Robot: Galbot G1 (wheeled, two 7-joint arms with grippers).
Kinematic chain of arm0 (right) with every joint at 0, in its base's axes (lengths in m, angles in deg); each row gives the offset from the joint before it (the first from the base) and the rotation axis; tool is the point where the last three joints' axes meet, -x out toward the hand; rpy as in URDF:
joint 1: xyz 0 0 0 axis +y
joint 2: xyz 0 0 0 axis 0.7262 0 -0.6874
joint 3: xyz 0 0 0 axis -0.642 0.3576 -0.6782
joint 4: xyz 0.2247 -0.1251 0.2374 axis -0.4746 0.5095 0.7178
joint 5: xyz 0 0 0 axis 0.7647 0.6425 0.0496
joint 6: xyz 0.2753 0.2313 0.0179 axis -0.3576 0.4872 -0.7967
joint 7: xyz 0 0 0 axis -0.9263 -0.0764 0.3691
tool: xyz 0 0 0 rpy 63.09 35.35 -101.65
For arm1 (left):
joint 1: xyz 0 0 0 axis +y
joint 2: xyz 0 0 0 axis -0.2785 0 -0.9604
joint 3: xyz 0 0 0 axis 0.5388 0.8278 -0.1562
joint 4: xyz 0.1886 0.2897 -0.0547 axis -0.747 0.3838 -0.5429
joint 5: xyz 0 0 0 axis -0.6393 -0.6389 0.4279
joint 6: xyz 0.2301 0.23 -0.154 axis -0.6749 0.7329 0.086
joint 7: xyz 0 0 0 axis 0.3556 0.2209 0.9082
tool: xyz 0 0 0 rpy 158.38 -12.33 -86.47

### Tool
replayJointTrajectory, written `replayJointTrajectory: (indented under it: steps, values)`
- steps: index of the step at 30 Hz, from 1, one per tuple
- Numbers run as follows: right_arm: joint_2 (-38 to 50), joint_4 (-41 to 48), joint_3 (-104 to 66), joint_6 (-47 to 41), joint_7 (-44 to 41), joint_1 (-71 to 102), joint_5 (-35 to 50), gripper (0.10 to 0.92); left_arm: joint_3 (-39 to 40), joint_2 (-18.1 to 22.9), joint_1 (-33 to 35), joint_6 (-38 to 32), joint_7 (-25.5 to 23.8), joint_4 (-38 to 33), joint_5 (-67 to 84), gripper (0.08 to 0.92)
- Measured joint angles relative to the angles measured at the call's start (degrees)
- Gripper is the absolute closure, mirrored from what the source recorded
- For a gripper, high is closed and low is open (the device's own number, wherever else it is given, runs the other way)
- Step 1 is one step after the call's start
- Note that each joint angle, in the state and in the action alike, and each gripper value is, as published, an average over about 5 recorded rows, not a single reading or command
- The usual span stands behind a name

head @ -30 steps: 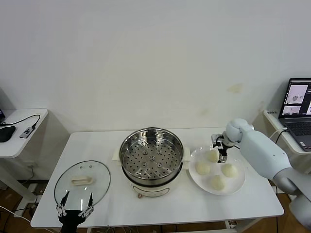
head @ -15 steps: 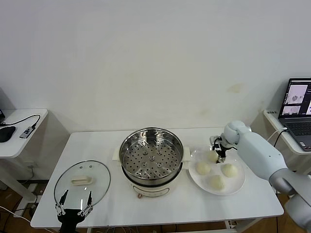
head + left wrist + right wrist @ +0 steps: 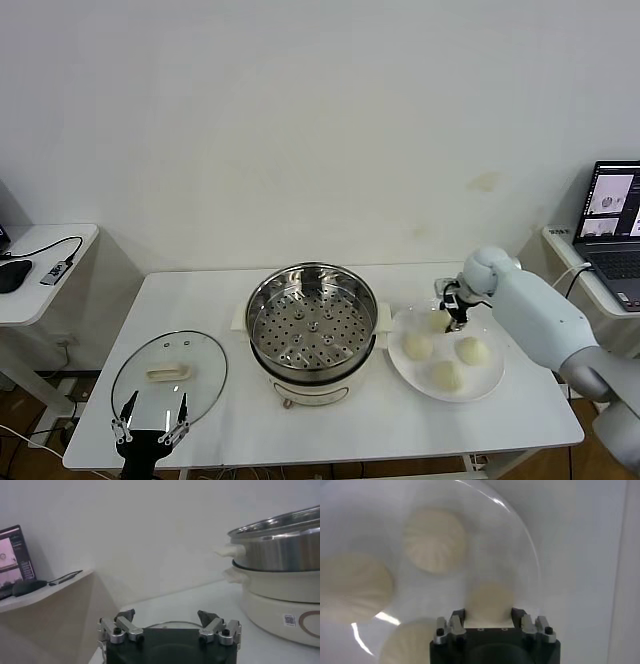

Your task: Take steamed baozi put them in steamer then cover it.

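Note:
The robot's right gripper needs to release the baozi, which still rests on the white plate, on the far part of the steamer's perforated tray (image 3: 309, 294), close to the back rim.
Four creamy-white baozi lie on a white plate (image 3: 400, 372) right of the steamer (image 3: 312, 322). Three (image 3: 417, 346) (image 3: 471, 350) (image 3: 447, 375) lie free. My right gripper (image 3: 455, 316) is down on the fourth, far one (image 3: 436, 320). In the right wrist view my gripper (image 3: 488, 614) is closed against the sides of that baozi (image 3: 490, 600), which still rests on the plate (image 3: 530, 555). The steamer is open, its perforated tray empty. The glass cover (image 3: 170, 375) lies flat at the table's front left. My left gripper (image 3: 150, 422) hangs open and empty at its near edge; the left wrist view shows that gripper (image 3: 166, 616).
A laptop (image 3: 612, 230) sits on a side stand at the far right. A small table (image 3: 40, 275) with a mouse and cable stands at the left. The steamer's pot and cream base (image 3: 280, 545) loom close in the left wrist view.
My right gripper has closed on the far baozi, which showed beside it a second ago. The left arm has risen slightly.

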Motion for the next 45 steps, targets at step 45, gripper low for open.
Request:
replayJointTrajectory:
  steps: [45]
  values:
    - [-15.57, -15.38, 38.74, 17.84, 7.6, -32.13, 24.63, 0.457, -1.35, -2.35, -2.01, -0.84, -6.03, 0.89, 20.36, 0.177]
